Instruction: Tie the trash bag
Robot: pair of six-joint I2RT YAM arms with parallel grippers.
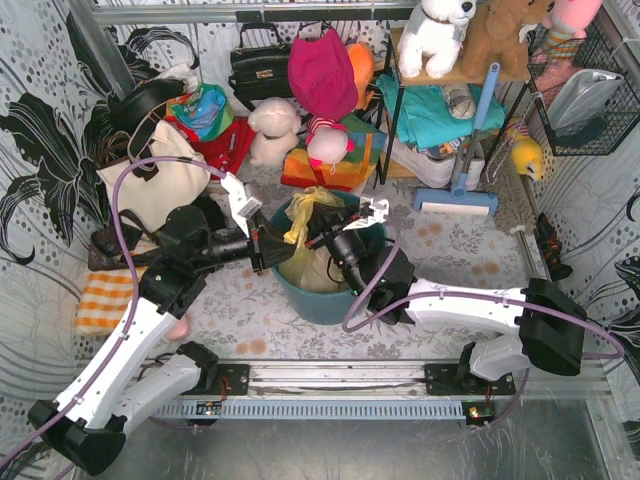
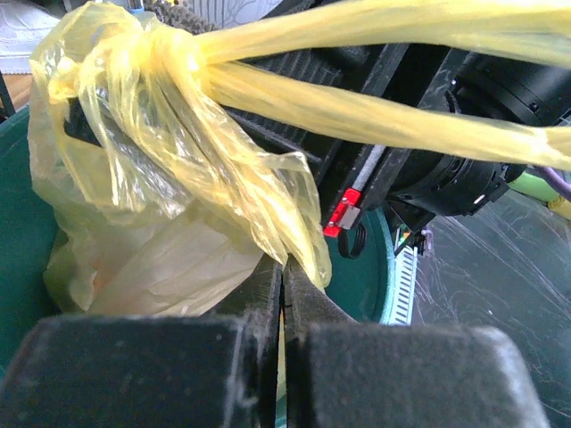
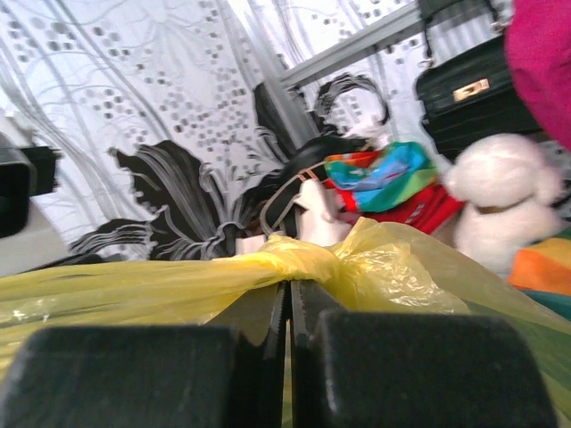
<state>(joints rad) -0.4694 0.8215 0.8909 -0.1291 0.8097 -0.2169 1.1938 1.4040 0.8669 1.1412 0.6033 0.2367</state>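
Note:
I have the low tip of the trash bag's flap in my left gripper, below the loop around my right gripper's fingers, so I need to open it and take the flap closer to the loop (image 2: 203, 134).
The trash bag (image 1: 303, 222) is thin yellow plastic and sits in the round teal bin (image 1: 322, 300) at mid-table. Its top is drawn into a knot (image 2: 168, 46), and two twisted strands (image 2: 384, 114) run right from it. My left gripper (image 2: 285, 266) comes from the bin's left side and is shut on a hanging flap of the bag just below the knot. My right gripper (image 3: 290, 290) reaches in from the right and is shut with yellow plastic between its jaws, the knot (image 3: 312, 257) right at its tips. A taut band of plastic (image 3: 116, 290) stretches left across its fingers.
Behind the bin are a white soft toy (image 1: 272, 130), a black handbag (image 1: 258, 62), a cream tote bag (image 1: 165, 180), a magenta cloth (image 1: 322, 72) and a blue-handled squeegee (image 1: 458, 190) by a shelf. An orange checked cloth (image 1: 105, 300) lies at the left.

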